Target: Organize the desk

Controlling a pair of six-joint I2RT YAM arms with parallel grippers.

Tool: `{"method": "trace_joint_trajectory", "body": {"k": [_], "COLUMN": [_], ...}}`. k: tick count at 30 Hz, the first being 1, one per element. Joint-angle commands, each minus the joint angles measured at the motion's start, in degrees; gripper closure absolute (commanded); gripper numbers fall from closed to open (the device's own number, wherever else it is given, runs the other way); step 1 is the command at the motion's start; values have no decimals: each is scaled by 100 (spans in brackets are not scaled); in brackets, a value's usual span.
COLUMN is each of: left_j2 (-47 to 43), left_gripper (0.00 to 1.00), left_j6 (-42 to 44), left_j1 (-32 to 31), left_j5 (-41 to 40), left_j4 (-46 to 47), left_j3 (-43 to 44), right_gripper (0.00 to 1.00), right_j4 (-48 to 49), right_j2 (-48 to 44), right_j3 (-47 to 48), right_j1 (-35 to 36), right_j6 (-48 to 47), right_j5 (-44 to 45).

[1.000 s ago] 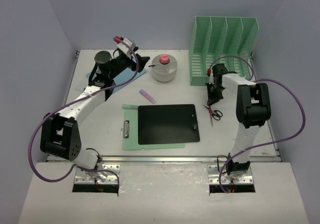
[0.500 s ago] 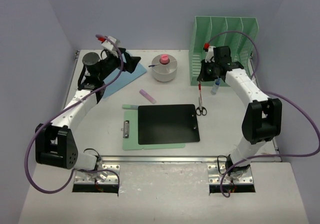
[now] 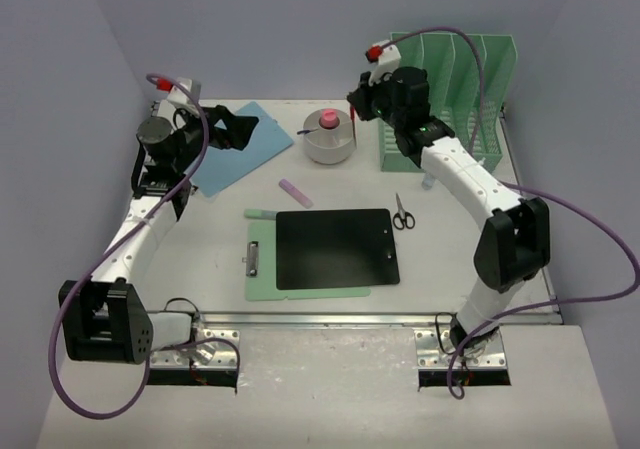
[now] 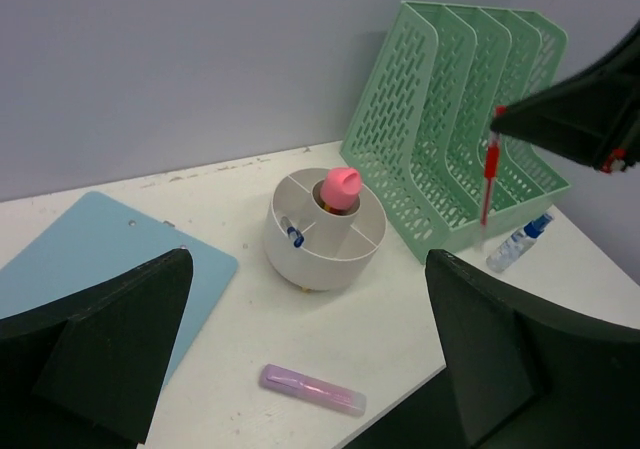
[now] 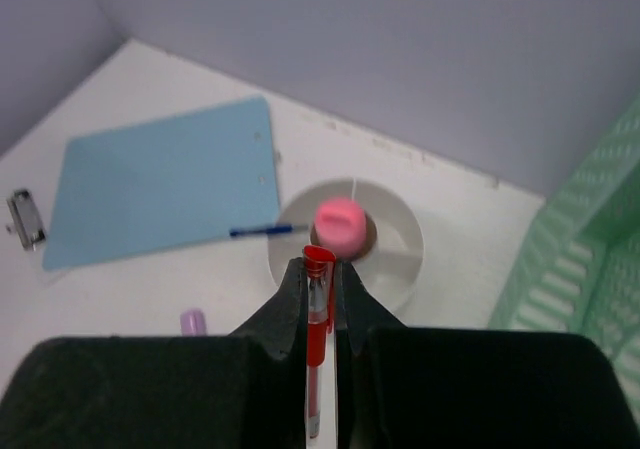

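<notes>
The red pen will go down next to the blue pen in the white round organizer [image 3: 312,130] [image 5: 284,226], set there by my right gripper.
The off-white desk [image 3: 200,259] carries scattered stationery. My right gripper [image 3: 357,106] is raised above the white round organizer [image 3: 329,139] and is shut on a red pen [image 5: 319,319] that hangs upright. In the right wrist view the gripper [image 5: 319,274] sits just short of the organizer [image 5: 400,209], which holds a pink-topped item [image 5: 340,221] and a blue pen [image 5: 262,231]. My left gripper [image 3: 232,127] is open and empty, raised over the blue clipboard [image 3: 238,149]. Its wrist view shows the purple highlighter [image 4: 313,390] between its fingers [image 4: 110,354].
A mint-green file rack [image 3: 450,94] stands at the back right with a small spray bottle [image 3: 428,179] in front. Scissors [image 3: 402,212] lie right of a black board [image 3: 337,248] resting on a green clipboard [image 3: 262,269]. The purple highlighter [image 3: 295,192] lies mid-desk.
My right gripper lifted the red pen from beside the scissors and carried it back and left towards the organizer. My left arm swung left, leaving more of the blue clipboard uncovered.
</notes>
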Motion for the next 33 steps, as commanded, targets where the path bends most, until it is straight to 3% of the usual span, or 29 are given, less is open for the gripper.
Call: {"method": "trace_joint_trajectory", "body": {"k": [1, 5, 6, 9, 15, 33], "left_j2": [-406, -582, -591, -618, -627, -618], "left_gripper": [0, 0, 0, 0, 0, 0], "left_j6": [-195, -80, -89, -107, -151, -168], "left_j1": [174, 218, 236, 262, 271, 359], "left_j5": [102, 84, 101, 110, 102, 181], "left_j4": [82, 99, 108, 143, 267, 715], "left_j3": [-220, -413, -474, -563, -677, -950], "right_gripper": [99, 99, 99, 99, 99, 99], "right_j4": [1521, 2760, 3484, 4796, 6345, 7420], "right_j2": [487, 760, 796, 997, 1804, 3257], "right_j3": [661, 495, 250, -207, -166, 406], "right_j1": [262, 727, 807, 1044, 1194, 1177], "right_j6": [-79, -394, -596, -965, -1370, -1828], "right_j5": [904, 1370, 1519, 1284, 1169, 1134]}}
